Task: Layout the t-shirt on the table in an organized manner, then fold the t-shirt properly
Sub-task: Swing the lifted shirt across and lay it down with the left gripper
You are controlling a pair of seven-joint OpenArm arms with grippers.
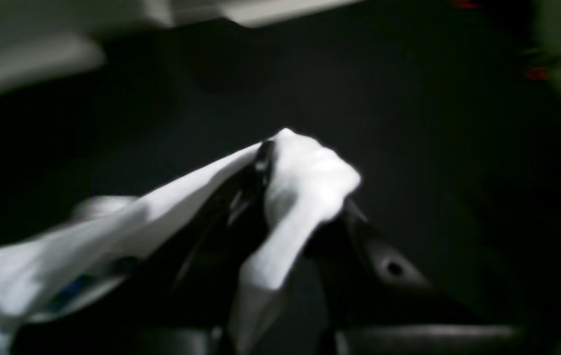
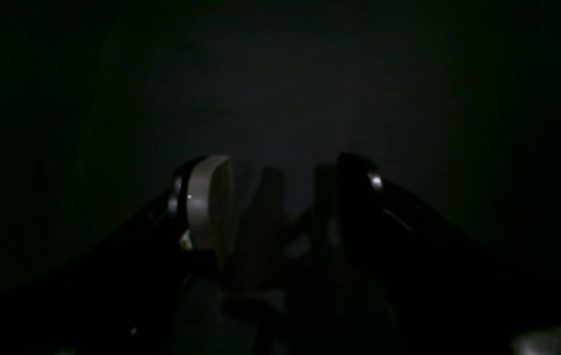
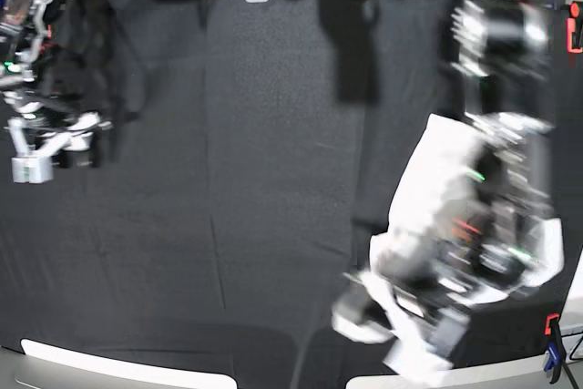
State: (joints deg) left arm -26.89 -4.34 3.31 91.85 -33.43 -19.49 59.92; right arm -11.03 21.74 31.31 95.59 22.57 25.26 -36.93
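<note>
Next, my left gripper lets go of the white t-shirt across the bare black cloth in the middle of the table (image 3: 269, 177).
In the left wrist view my left gripper (image 1: 280, 165) is shut on a bunched fold of the white t-shirt (image 1: 310, 177). The cloth trails off to the lower left, where a bit of blue print shows. In the base view the t-shirt (image 3: 437, 170) is a crumpled white mass at the right front of the black table (image 3: 255, 179), draped around the blurred left arm (image 3: 501, 179). My right gripper (image 2: 282, 167) stands open over bare black cloth with nothing between its fingers. In the base view it sits at the far left (image 3: 36, 157), well away from the shirt.
An orange clamp (image 3: 574, 34) sits on the right edge and an orange-and-blue clamp (image 3: 551, 343) at the front right corner. White panels (image 3: 118, 366) line the front edge. Cables and equipment lie along the back edge.
</note>
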